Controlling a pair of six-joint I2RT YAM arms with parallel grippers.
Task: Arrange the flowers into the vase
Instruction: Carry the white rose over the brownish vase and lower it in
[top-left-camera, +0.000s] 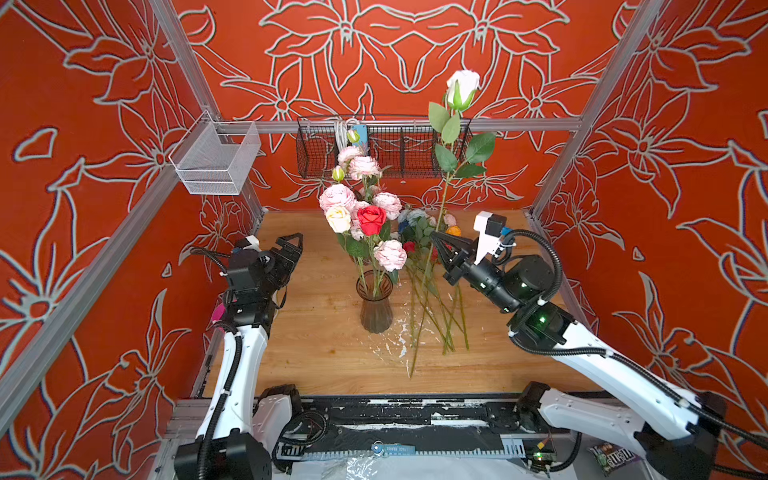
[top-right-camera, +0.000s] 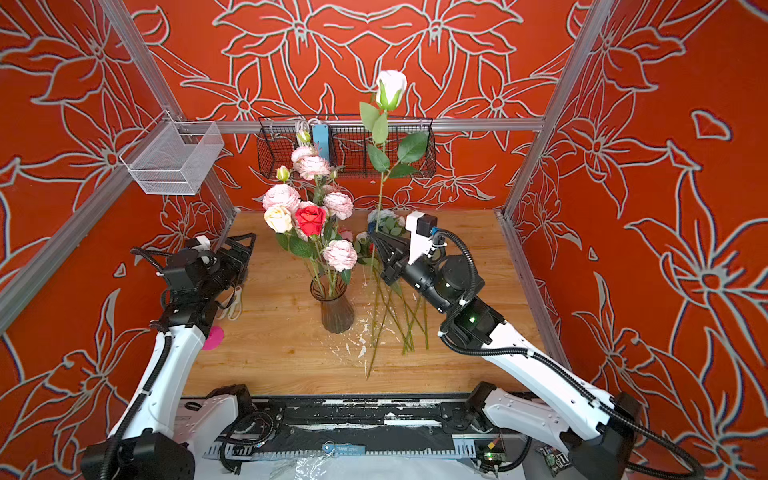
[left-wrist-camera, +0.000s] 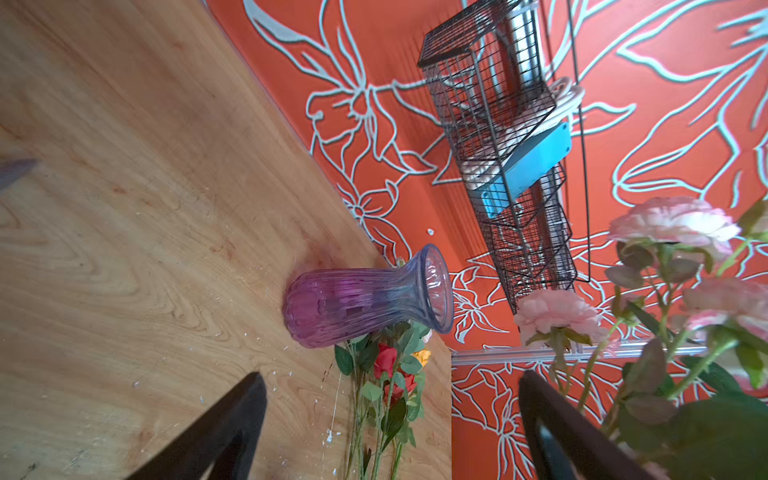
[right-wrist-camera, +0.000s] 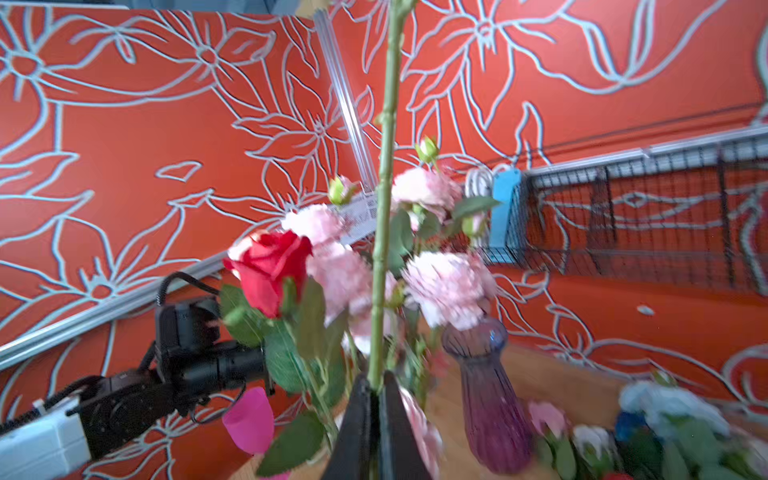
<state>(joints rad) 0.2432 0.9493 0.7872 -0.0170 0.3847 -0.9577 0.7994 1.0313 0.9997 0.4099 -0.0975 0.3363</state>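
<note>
My right gripper will release the white rose in the dark ribbed glass vase (top-left-camera: 376, 301), so that it sits there among the pale pink peonies. The rose is still held high above the table.
A dark ribbed glass vase (top-left-camera: 375, 307) stands mid-table in both top views and holds pale pink peonies (top-left-camera: 337, 196), a red rose (top-left-camera: 371, 219) and a cream rose (top-left-camera: 338, 218). To its right, my right gripper (top-left-camera: 436, 240) (right-wrist-camera: 376, 380) is shut on the green stem (right-wrist-camera: 384, 208) of a white rose (top-left-camera: 462, 87), held nearly upright and high above the table. More flowers (top-left-camera: 432, 307) lie loose on the table beneath it. Left of the vase, my left gripper (top-left-camera: 291, 246) (left-wrist-camera: 392, 376) is open and empty.
An empty purple vase (left-wrist-camera: 365, 303) (right-wrist-camera: 490, 395) stands near the back wall by the loose blooms. A black wire basket (top-left-camera: 382, 145) and a white mesh basket (top-left-camera: 216, 158) hang on the frame rails. A pink cup (top-right-camera: 214, 337) sits by the left arm.
</note>
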